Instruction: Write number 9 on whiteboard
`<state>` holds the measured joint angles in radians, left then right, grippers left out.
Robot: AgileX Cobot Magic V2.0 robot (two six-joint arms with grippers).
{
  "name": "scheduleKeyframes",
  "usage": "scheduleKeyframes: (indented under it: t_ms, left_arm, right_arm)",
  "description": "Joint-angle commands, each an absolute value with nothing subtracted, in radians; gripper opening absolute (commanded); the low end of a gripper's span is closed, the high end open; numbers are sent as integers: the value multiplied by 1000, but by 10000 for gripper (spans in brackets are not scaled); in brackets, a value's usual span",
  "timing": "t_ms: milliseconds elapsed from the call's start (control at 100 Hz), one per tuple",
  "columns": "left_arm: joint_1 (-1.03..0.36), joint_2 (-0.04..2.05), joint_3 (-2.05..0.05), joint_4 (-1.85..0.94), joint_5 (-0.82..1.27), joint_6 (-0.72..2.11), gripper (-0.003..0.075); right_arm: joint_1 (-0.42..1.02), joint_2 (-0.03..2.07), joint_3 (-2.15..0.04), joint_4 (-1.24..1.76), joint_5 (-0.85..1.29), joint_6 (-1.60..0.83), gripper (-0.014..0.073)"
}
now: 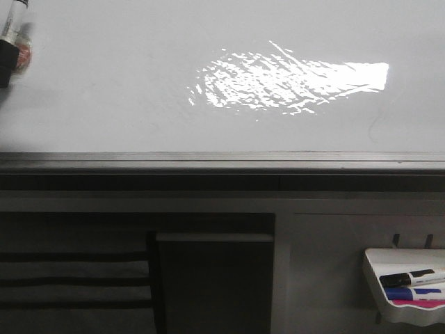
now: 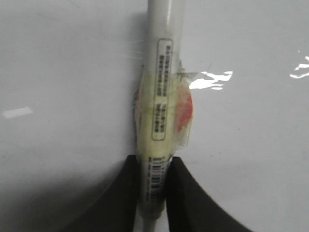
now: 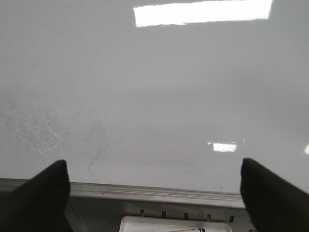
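Observation:
My right gripper will next grab the loose end of the white marker (image 1: pixel 14 19), since my left gripper is holding the marker's other end.
The whiteboard (image 1: pixel 125 90) fills the upper front view, glossy white with a bright glare patch. At its far left edge my left gripper (image 1: pixel 8 61) is shut on a white marker (image 1: pixel 15 24). In the left wrist view the black fingers (image 2: pixel 126 193) clamp the marker (image 2: pixel 161 72) by its barcoded end, its taped barrel lying close over the board (image 2: pixel 58 72). My right gripper (image 3: pixel 152 162) is open and empty, fingers wide apart over the board's lower edge. The number 9 is out of view; only a faint grey curved smear (image 3: pixel 96 154) shows.
A dark grey frame edge (image 1: pixel 222 161) runs under the board. A small white tray (image 1: pixel 375 261) with markers (image 1: pixel 411 278) hangs at the lower right, also seen below the frame as the tray (image 3: pixel 169 223). Dark panels sit below at the left.

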<state>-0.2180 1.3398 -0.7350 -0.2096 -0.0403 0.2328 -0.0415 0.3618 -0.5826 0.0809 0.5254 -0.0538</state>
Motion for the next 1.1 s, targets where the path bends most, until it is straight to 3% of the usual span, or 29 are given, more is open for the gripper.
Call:
scheduleKeyframes:
  t_ms: [0,210,440,710,920,1090]
  left_arm:
    - [-233,1300,-789,-207,-11,230,-4]
    - [-291,1220,-954,-183,525,249,-20]
    - [-411,1215,-1112,-233,948,537,-20]
    - [-614,1215,-1136,-273,971,763,-20]
    - [-701,1215,-1136,-270,950,778,-20]
    - [-707,1215,-1136,-269,938,780,-20]
  right_arm:
    - [-42,401,-642,97,487,-61,637]
    - [-42,547,-783,130,718,-95,637]
    - [-42,758,-920,466,949,-460,637]
    - [4,974,-1050,786,1147,-886,601]
    - [232,1093,-1106,784,1104,-1069,411]
    - [443,1176,-1133,708,945,-1101,384]
